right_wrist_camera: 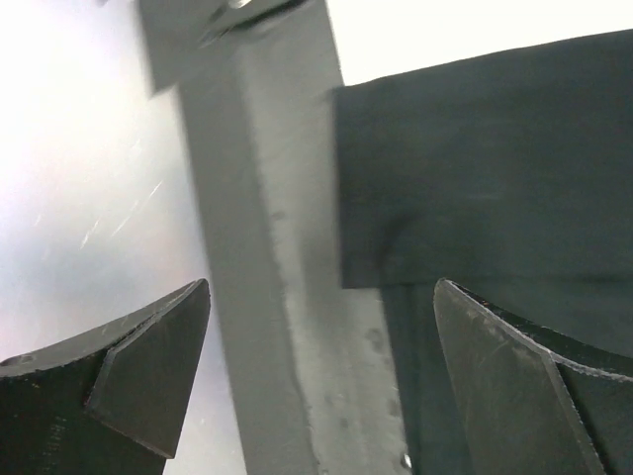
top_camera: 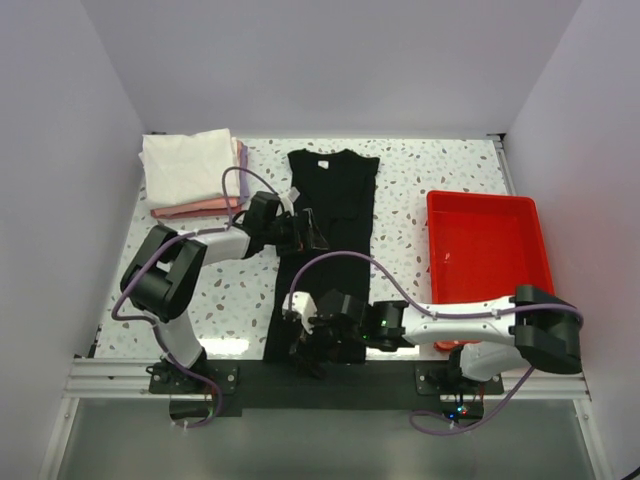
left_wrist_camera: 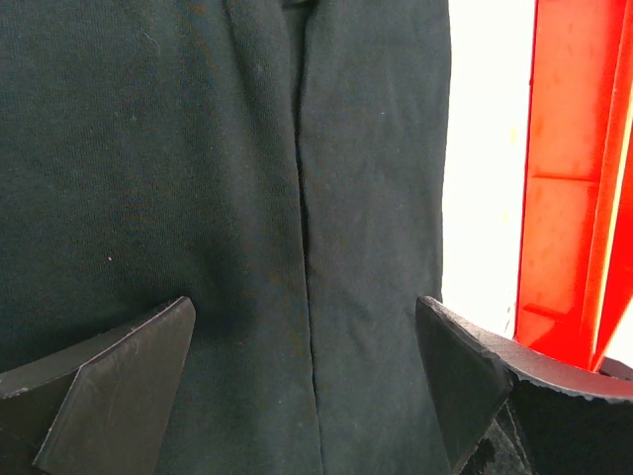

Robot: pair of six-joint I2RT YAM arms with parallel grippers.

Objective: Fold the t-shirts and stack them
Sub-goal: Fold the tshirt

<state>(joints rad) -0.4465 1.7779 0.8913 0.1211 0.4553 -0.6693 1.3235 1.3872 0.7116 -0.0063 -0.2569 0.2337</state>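
Observation:
My left gripper next closes on the black t-shirt's bottom hem corner [top_camera: 267, 357], away from the red tray.
A black t-shirt [top_camera: 330, 215] lies flat down the middle of the table, sides folded in to a narrow strip, collar at the far end. A folded stack with a white shirt [top_camera: 188, 167] over pink [top_camera: 190, 209] and lavender [top_camera: 243, 160] ones sits at the far left. My left gripper [top_camera: 312, 232] is open over the shirt's left side; in the left wrist view its jaws straddle a centre seam of black cloth [left_wrist_camera: 247, 198]. My right gripper [top_camera: 308, 352] is open at the shirt's bottom hem by the near edge; the hem corner [right_wrist_camera: 475, 168] shows in the right wrist view.
A red plastic tray [top_camera: 485, 250] stands at the right of the table, its wall visible in the left wrist view [left_wrist_camera: 574, 178]. A grey metal rail [right_wrist_camera: 267, 247] runs along the near table edge under my right gripper.

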